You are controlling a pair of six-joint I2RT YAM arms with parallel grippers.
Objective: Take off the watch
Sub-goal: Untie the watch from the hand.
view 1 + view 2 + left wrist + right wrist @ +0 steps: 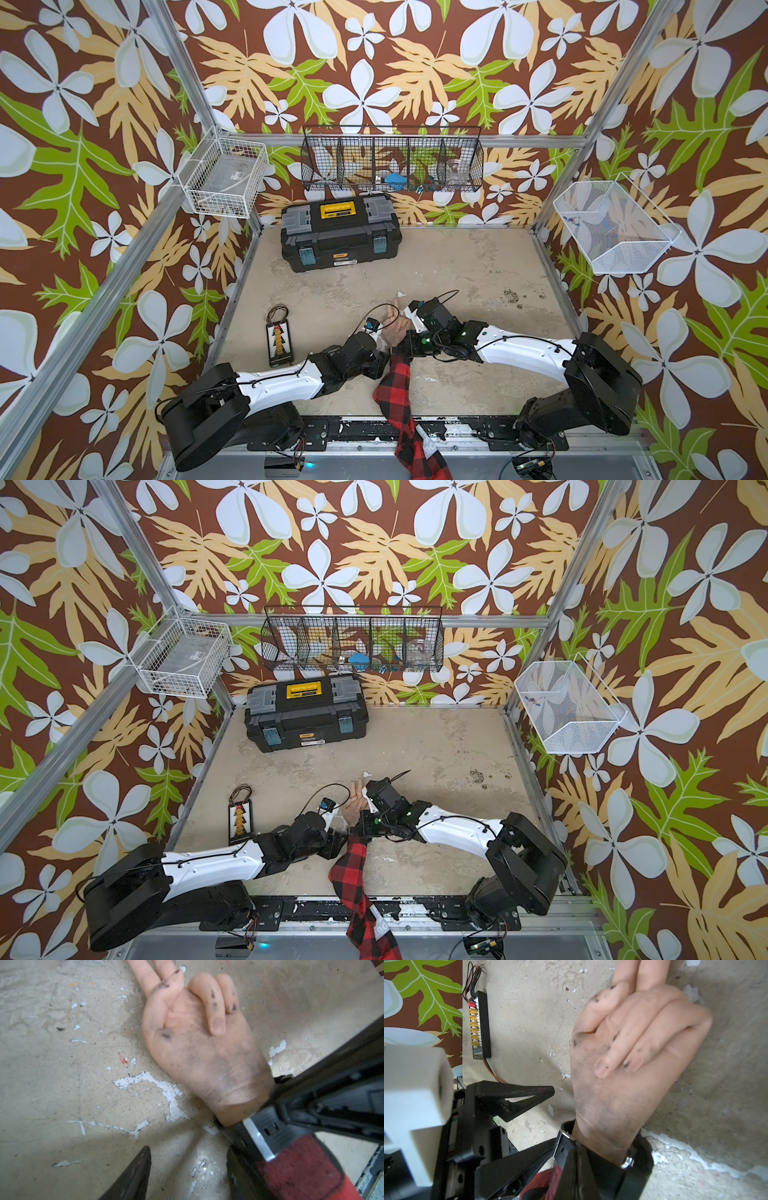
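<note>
I can see only table between my left gripper's fingers, so I will tilt my left gripper flatter, move it toward the wrist and close it on the strap's side (231, 1132).
A skin-coloured dummy hand (395, 325) (199, 1047) lies palm up on the table, its arm in a red-and-black plaid sleeve (395, 395). The black watch (640, 1155) sits round its wrist, with a silver crown and a silver buckle on the strap (268, 1128). My right gripper (579, 1154) is shut on the strap at the wrist. My left gripper (188, 1151) stands open on the other side of the wrist. One of its fingers (521, 1159) reaches the buckle. The other (529, 1095) hangs free over the table, with only table between them. In both top views the grippers hide the watch.
A striped board with wires (279, 341) lies behind my left arm. A black toolbox with a yellow part on its lid (340, 232) stands at the back. A black wire basket (392, 160) and two white ones (224, 178) (611, 226) hang on the walls.
</note>
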